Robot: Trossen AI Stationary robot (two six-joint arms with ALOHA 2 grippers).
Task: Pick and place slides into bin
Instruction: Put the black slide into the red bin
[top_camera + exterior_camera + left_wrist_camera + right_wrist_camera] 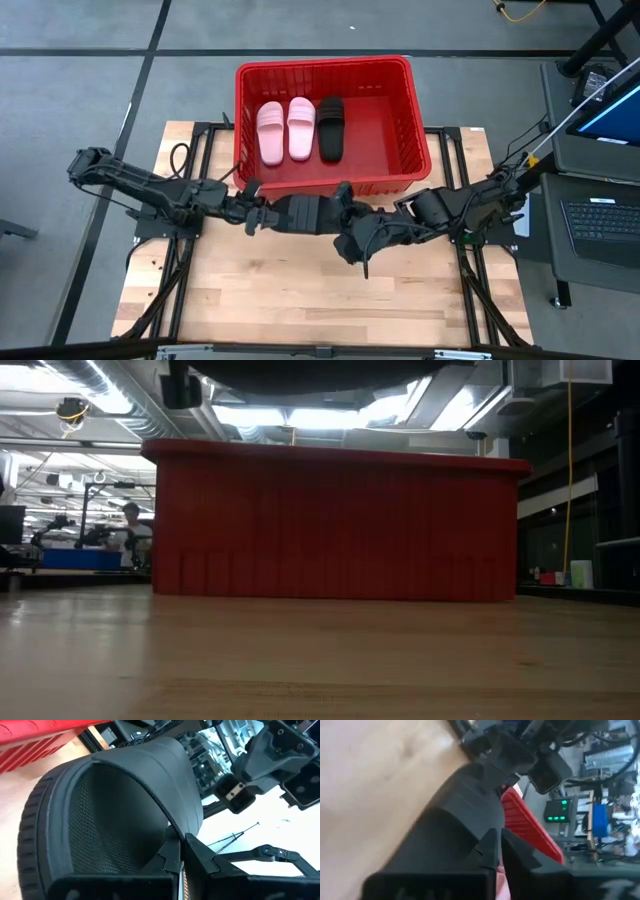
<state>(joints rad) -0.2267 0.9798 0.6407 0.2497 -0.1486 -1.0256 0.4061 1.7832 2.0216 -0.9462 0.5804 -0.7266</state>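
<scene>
The bin's free space is on the right gripper's side, so the robot's right gripper needs to open and pinch the lifted black slide's strap (473,815) before the left gripper opens.
Two pale pink slides (286,129) and one black slide (331,127) lie side by side, soles down, on the floor of the red bin (412,120) at the table's far edge. The bin also shows in the low view (335,525). A second black slide (312,212) hangs in the air in front of the bin's near wall, between both arms. My left gripper (278,215) is shut on it from the left, and my right gripper (343,228) is shut on it from the right. The slide fills the left wrist view (100,820). My left gripper pinches the black slide between its two fingers where the strap's edge (169,824) runs down to the sole's side. The fingers come level from the table's left. The slide is lifted clear of the table. My right gripper is shut on the black slide's other end (470,827), its fingers (490,851) coming level from the table's right. The slide itself hides which part they have. The slide is clear of the table.
The wooden table top (300,300) lies bare in front of the arms. A desk with a laptop (600,225) stands off the table's right side. In the low view a person (130,525) shows far off in the room.
</scene>
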